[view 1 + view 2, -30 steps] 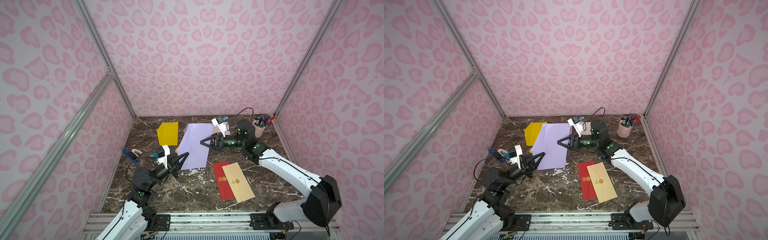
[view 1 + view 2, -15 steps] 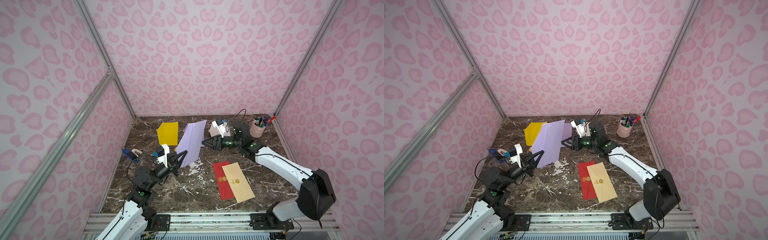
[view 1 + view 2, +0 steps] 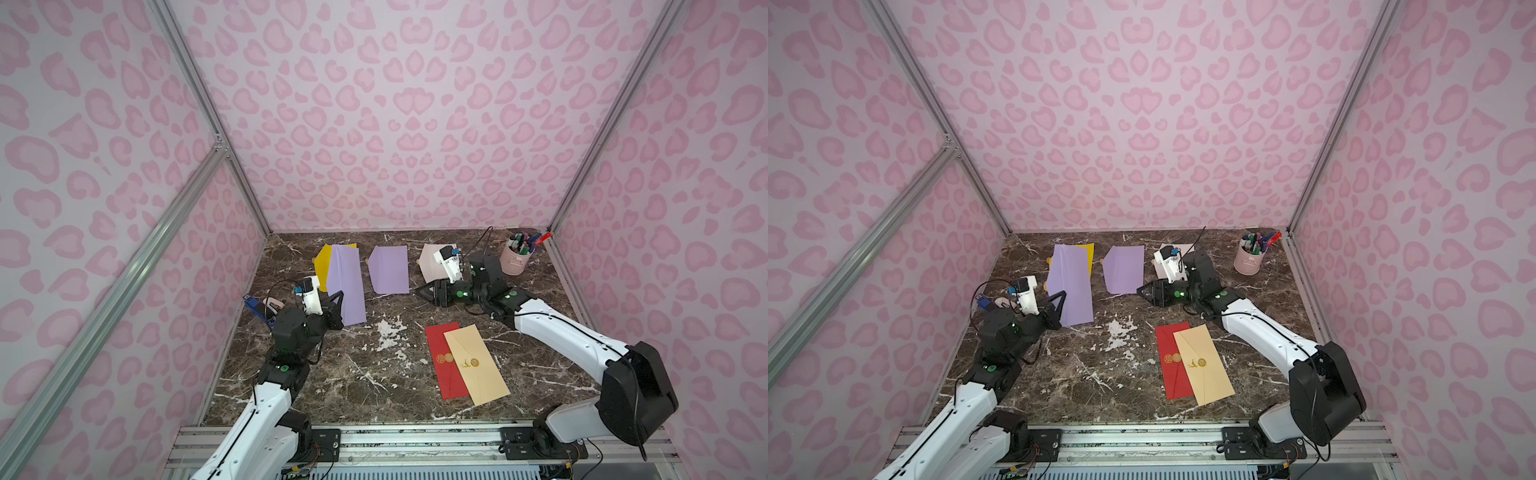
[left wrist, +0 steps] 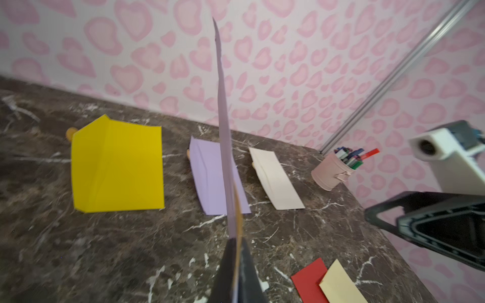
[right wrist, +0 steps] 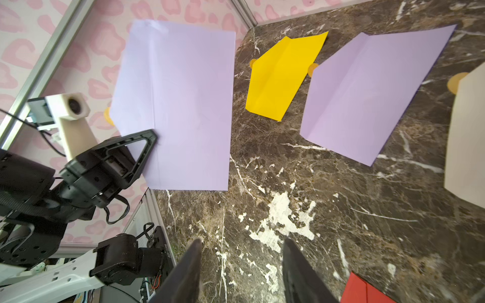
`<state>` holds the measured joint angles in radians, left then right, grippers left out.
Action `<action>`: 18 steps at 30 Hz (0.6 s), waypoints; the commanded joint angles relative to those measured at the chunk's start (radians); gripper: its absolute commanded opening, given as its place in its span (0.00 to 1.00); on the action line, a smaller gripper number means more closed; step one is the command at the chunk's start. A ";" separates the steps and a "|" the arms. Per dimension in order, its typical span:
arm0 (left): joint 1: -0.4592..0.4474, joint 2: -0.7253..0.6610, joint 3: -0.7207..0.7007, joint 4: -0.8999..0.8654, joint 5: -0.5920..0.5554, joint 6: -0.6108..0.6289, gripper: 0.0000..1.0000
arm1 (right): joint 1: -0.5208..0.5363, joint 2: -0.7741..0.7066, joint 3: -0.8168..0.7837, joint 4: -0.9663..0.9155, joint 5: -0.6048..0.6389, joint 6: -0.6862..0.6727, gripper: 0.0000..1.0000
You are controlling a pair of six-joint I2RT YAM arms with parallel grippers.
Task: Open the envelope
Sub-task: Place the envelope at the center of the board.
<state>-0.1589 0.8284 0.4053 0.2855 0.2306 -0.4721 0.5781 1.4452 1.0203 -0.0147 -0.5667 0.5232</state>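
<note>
Next, my left gripper releases the lilac envelope on the marble (image 3: 350,333), beside the white patch and in front of the yellow envelope. The lilac envelope is held up off the table now.
The lilac envelope (image 3: 347,286) (image 3: 1071,286) is held up off the marble table by its left edge. My left gripper (image 3: 337,305) (image 3: 1059,303) is shut on it. In the left wrist view the envelope (image 4: 224,131) shows edge-on, rising from the closed left gripper (image 4: 237,241). In the right wrist view the envelope (image 5: 183,105) faces the camera as a broad sheet with one long crease, and an orange seal (image 5: 107,115) peeks out behind its edge. My right gripper (image 3: 417,289) (image 3: 1142,289) (image 5: 241,244) is open and empty, to the right of the envelope and apart from it.
A yellow envelope (image 3: 322,262), a second lilac envelope (image 3: 388,270) and a cream one (image 3: 430,262) lie along the back. A red envelope (image 3: 440,357) and a tan envelope (image 3: 478,365) overlap at front right. A pink pen cup (image 3: 515,257) stands in the back right corner.
The right gripper let go of the lilac envelope, opened and drew back to the right. The left gripper swung the envelope down and leftward, uncovering the second lilac envelope.
</note>
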 commanded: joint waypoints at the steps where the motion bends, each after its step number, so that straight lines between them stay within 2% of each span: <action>1: 0.062 0.070 -0.008 -0.101 0.086 -0.065 0.05 | -0.006 -0.009 -0.012 -0.008 0.024 -0.013 0.50; 4: 0.093 0.114 -0.044 -0.095 0.161 -0.079 0.05 | -0.014 -0.010 -0.017 -0.005 0.024 -0.014 0.50; 9: 0.108 0.127 -0.071 -0.167 0.187 -0.062 0.05 | -0.021 0.002 -0.022 0.004 0.023 -0.005 0.50; 12: 0.108 0.146 -0.071 -0.204 0.178 -0.064 0.05 | -0.022 0.007 -0.026 0.014 0.023 0.002 0.50; 18: 0.108 0.196 -0.026 -0.311 0.074 -0.047 0.04 | -0.025 0.000 -0.045 0.026 0.023 0.005 0.50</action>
<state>-0.0521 1.0092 0.3599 0.0395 0.3584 -0.5285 0.5549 1.4498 0.9806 -0.0132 -0.5476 0.5285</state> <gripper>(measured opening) 0.049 0.504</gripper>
